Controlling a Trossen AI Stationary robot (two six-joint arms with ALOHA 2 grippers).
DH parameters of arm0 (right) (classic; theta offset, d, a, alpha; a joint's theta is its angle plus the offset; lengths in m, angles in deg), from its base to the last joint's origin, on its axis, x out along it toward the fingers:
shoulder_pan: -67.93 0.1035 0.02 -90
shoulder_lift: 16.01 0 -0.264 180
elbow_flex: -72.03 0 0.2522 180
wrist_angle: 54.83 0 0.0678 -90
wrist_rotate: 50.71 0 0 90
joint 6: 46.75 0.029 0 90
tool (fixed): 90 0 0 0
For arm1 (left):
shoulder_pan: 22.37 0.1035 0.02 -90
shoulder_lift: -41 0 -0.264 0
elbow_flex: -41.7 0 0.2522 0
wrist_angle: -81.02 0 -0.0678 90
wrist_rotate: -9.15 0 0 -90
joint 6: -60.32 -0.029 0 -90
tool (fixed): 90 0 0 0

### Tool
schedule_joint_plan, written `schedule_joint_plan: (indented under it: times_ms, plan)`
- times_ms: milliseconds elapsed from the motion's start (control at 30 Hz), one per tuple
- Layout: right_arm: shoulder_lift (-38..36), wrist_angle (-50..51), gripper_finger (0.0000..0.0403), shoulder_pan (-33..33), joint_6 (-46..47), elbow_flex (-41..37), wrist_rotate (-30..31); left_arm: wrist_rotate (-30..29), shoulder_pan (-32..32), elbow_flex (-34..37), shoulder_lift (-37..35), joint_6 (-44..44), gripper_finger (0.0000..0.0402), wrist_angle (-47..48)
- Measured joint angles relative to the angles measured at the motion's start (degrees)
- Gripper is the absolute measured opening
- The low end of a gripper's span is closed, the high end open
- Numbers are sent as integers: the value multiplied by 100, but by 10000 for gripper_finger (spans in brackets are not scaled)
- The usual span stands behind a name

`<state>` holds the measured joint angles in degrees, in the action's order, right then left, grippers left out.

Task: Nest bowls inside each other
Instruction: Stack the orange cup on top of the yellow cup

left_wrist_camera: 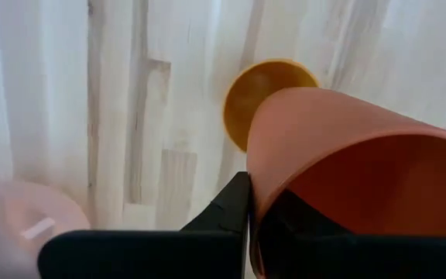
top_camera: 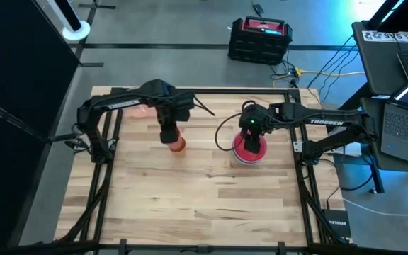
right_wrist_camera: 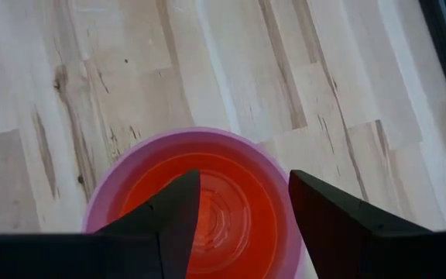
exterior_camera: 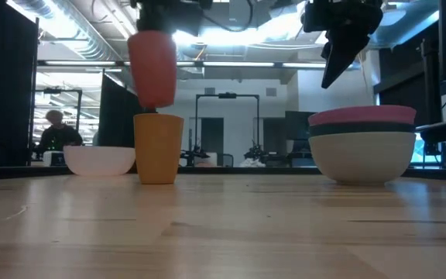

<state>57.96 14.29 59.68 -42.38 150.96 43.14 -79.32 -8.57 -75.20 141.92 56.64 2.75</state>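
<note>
The robot's left gripper will release the small red cup inside the small orange cup (top_camera: 176, 143) (left_wrist_camera: 265, 102) that stands on the table.
My left gripper (top_camera: 170, 133) is shut on a small red cup (exterior_camera: 152, 66) and holds it in the air just above a small orange cup (exterior_camera: 159, 147), which stands upright on its base on the table. At the right stands a stack of bowls (exterior_camera: 362, 143): a pale white-mint bowl (exterior_camera: 362, 159) lowest, then a dark teal one (exterior_camera: 362, 129) and a mauve-pink one (right_wrist_camera: 207, 138), with a red bowl (right_wrist_camera: 227, 205) nested inside. My right gripper (right_wrist_camera: 244, 194) hovers open over this stack and touches nothing. My left gripper holds the red cup by its wall at the rim (left_wrist_camera: 258, 182), with one finger (left_wrist_camera: 227, 213) outside the cup and the other inside it. The fingers come from above, pointing down. The cup hangs below them, mouth up, a little tilted, clear of the orange cup and the table.
A pale pink bowl (exterior_camera: 99, 160) rests on its base toward the table's far left, beside the orange cup. Bare wooden tabletop (top_camera: 204, 198) spreads over the near half. Black frame rails (top_camera: 105, 177) run along the table's sides.
</note>
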Motion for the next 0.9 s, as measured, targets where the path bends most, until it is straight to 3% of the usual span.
schedule_joint_plan:
  times_ms: [367, 733, 900]
  plan:
    - [0, 6, 186, 0, 109, 0, 50, -73, 45, -131, 531, -487, 0, -197]
    - [0, 9, 186, 0, 117, 0, 51, -76, 50, -133, 547, -845, 0, -238]
    - [0, 8, 186, 0, 116, 0, 50, -295, 68, -136, 538, -871, 21, -142]
